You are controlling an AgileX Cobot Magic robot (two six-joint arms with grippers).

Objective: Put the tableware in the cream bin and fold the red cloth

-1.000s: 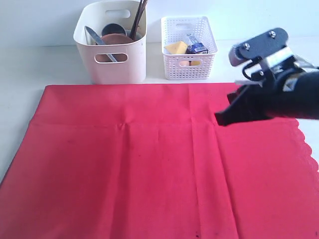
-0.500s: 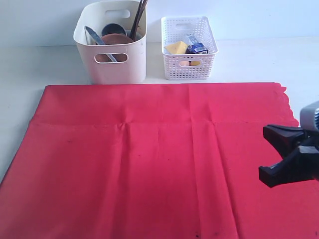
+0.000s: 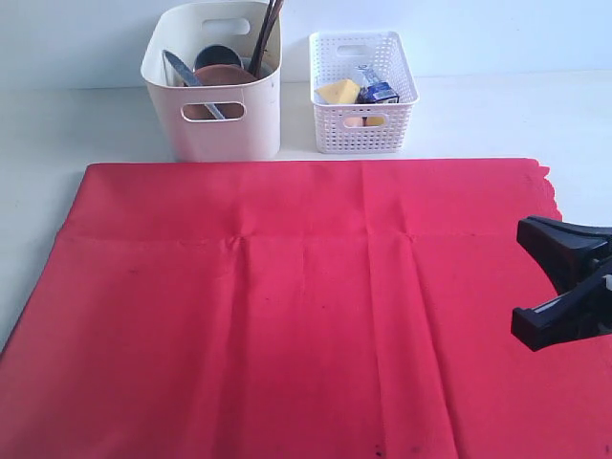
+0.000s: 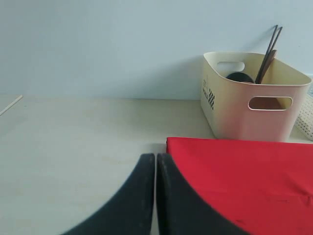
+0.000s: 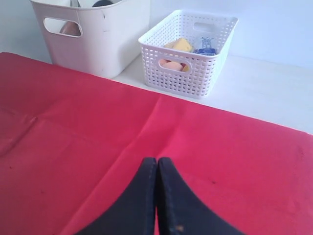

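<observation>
I should next move my left gripper to the red cloth's plain side edge (image 3: 30,291), opposite its scalloped edge, and close it there, nearer than the cloth's far corner.
The red cloth (image 3: 287,306) lies spread flat over the table, its scalloped edge at the right. Behind it stands the cream bin (image 3: 215,129) holding tableware: a silver knife (image 3: 182,72), a brown plate (image 3: 222,75) and dark chopsticks (image 3: 268,29) leaning on its rim. My right gripper (image 5: 156,159) is shut and empty just above the cloth (image 5: 73,137); its black end (image 3: 579,253) shows at the exterior view's right edge. My left gripper (image 4: 155,155) is shut and empty over bare table beside the cloth's far left corner (image 4: 168,142), with the cream bin (image 4: 244,122) beyond.
A white lattice basket (image 3: 363,120) with cheese (image 3: 338,92) and other food stands right of the cream bin, also near in the right wrist view (image 5: 188,68). Bare pale table (image 3: 497,115) runs behind the cloth up to a light wall.
The right arm has swung from over the cloth's far right part down and toward the near right edge of the view. Cloth and bins have not moved.
</observation>
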